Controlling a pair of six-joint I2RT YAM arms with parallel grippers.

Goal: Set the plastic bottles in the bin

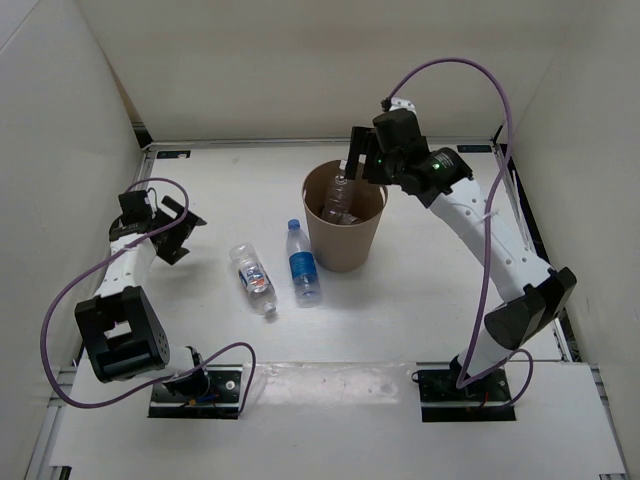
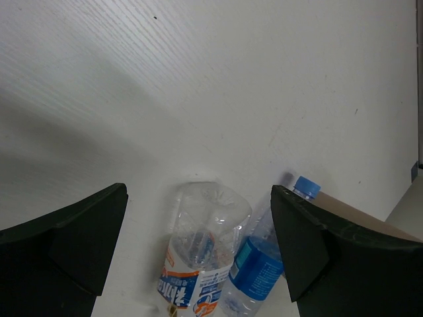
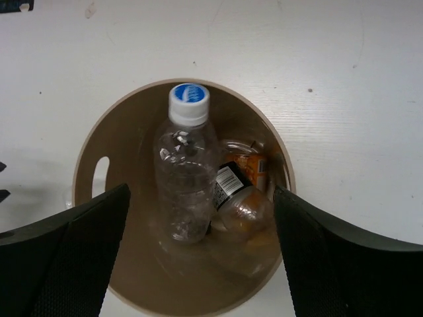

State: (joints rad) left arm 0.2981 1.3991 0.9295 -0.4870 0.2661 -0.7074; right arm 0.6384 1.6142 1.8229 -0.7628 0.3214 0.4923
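Observation:
The robot's left gripper should next move to the white-and-blue-labelled bottle and close on the label point(image 1: 254, 276) point(image 2: 192, 285) around the bottle's middle.
The tan bin point(image 1: 318, 222) stands mid-table. Inside it, the right wrist view shows a plain clear plastic bottle point(image 3: 185, 178) with a blue-and-white cap leaning upright, and beside it a short bottle point(image 3: 239, 198) lying tilted. My right gripper point(image 3: 200, 221) hangs open directly above the bin's mouth point(image 3: 86, 168), holding nothing. In the top view it point(image 1: 358, 172) sits over the bin's far rim. Two more bottles lie on the table left of the bin: a white-and-blue-labelled one point(image 1: 253, 277) and a blue-labelled one point(image 1: 303, 262). My left gripper point(image 1: 185, 233) is open, left of them, empty.
The left wrist view looks along the table at the white-and-blue-labelled bottle point(image 2: 201, 251) and the blue-labelled bottle point(image 2: 258, 267), with a tan edge of the bin point(image 2: 353, 212) behind its right finger. White walls enclose the table on three sides.

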